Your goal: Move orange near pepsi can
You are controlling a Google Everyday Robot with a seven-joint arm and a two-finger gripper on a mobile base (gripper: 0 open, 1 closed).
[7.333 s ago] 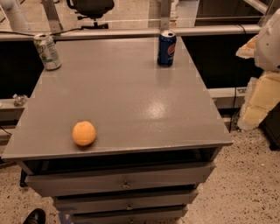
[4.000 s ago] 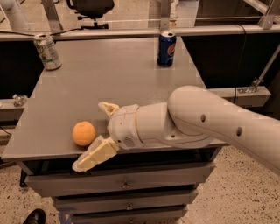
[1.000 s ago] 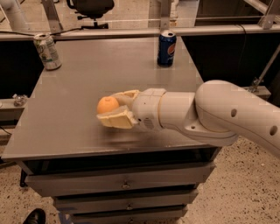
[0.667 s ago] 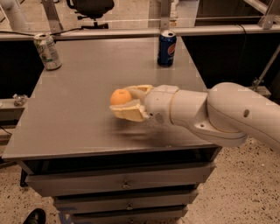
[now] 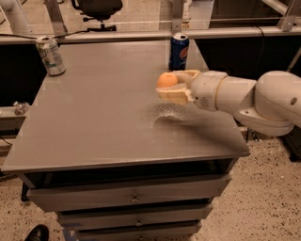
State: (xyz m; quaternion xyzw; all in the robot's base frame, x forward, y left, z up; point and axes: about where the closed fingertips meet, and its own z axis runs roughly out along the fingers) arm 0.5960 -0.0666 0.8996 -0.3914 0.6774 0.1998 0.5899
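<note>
I need to set the orange at the grey table's far end (image 5: 190, 63), close beside the dark blue pepsi can.
The orange (image 5: 166, 79) is held between the cream fingers of my gripper (image 5: 172, 84), lifted above the grey table (image 5: 94, 113). The white arm reaches in from the right. The dark blue pepsi can (image 5: 178, 52) stands upright at the table's far edge, just behind and slightly right of the orange, a short gap away. The gripper is shut on the orange.
A silver-white and green can (image 5: 50, 55) stands at the table's far left corner. Drawers (image 5: 131, 197) sit under the tabletop. A black office chair (image 5: 96, 9) and metal frame posts stand behind the table. A dark shoe (image 5: 36, 233) shows at the bottom left.
The gripper closed on the orange at the table's front left, lifted it and carried it right and toward the far edge, closer to the pepsi can.
</note>
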